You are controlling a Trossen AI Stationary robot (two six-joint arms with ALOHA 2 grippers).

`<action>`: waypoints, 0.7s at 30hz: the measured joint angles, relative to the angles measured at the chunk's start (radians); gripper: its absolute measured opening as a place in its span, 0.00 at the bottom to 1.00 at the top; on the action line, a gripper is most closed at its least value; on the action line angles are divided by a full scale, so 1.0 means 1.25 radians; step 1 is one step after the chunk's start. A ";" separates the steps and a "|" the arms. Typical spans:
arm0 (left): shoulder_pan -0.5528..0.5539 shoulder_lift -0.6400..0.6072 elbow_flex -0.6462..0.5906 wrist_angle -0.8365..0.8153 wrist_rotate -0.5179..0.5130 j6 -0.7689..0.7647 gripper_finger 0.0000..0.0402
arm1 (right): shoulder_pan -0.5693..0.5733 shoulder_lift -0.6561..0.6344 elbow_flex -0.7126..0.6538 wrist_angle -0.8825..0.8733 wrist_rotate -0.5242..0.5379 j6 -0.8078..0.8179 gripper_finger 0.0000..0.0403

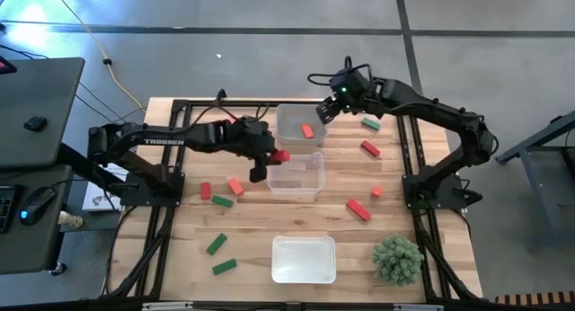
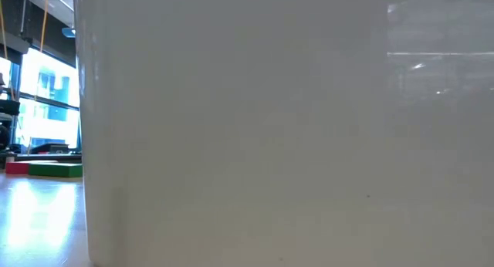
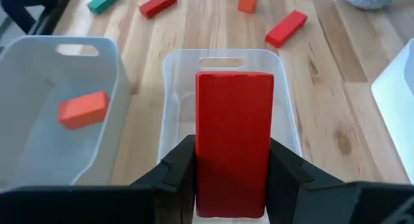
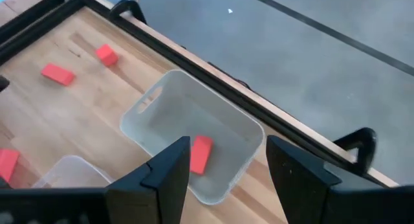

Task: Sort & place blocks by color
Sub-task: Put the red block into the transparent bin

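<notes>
The deep red bar in my left gripper should be let go near the centre of the middle clear tray's empty bottom (image 1: pixel 293 171) (image 3: pixel 228 160), and I should release it there.
My left gripper (image 1: pixel 269 160) is shut on a deep red bar (image 3: pixel 233 140) above the left end of the middle clear tray (image 1: pixel 310 187). Beyond it stands a second clear tray (image 1: pixel 289 115) with one orange block (image 1: pixel 308 130) lying on its floor. My right gripper (image 4: pixel 226 166) hangs open and holds nothing, above that far tray's right end (image 1: pixel 328 109). Loose red, orange and green blocks lie flat on the wood on both sides, such as a green one (image 1: pixel 222 201) and a red one (image 1: pixel 358 209). My left gripper pinches the deep red bar between its two fingers (image 3: pixel 178 169), on its two long sides (image 3: pixel 204 169). The fingers slant down from the table's left and lie along the bar, which sticks out past their tips. The bar is lifted clear above the middle tray.
A white tray (image 1: pixel 304 259) stands near the front edge and fills the low view (image 2: pixel 270 128). A spiky green plant ball (image 1: pixel 397 259) sits at the front right. More blocks lie at right (image 1: pixel 370 149) and front left (image 1: pixel 216 244). Dark frame rails run along both table sides.
</notes>
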State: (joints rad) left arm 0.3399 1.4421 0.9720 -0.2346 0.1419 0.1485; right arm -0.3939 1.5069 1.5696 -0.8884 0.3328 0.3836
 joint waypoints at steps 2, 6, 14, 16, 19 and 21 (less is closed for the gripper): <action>-0.007 0.025 0.000 0.005 0.001 -0.019 0.26 | 0.001 0.000 0.000 -0.006 -0.001 0.000 0.48; -0.014 0.074 0.000 0.016 0.003 -0.050 0.26 | 0.002 0.002 0.000 -0.022 -0.001 0.000 0.48; -0.027 0.160 0.000 0.060 0.006 -0.094 0.26 | 0.002 0.003 0.000 -0.037 -0.002 0.006 0.48; -0.028 0.176 0.000 0.069 0.011 -0.096 0.26 | 0.002 0.003 0.000 -0.040 -0.002 0.006 0.48; -0.027 0.205 0.000 0.083 0.032 -0.109 0.26 | 0.002 0.003 0.000 -0.041 -0.002 0.007 0.48; -0.027 0.220 0.000 0.096 0.049 -0.133 0.26 | 0.002 0.003 0.000 -0.042 -0.003 0.007 0.48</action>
State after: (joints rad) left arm 0.3058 1.7170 0.9718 -0.1149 0.2032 -0.0175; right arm -0.3908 1.5112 1.5696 -0.9413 0.3297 0.3920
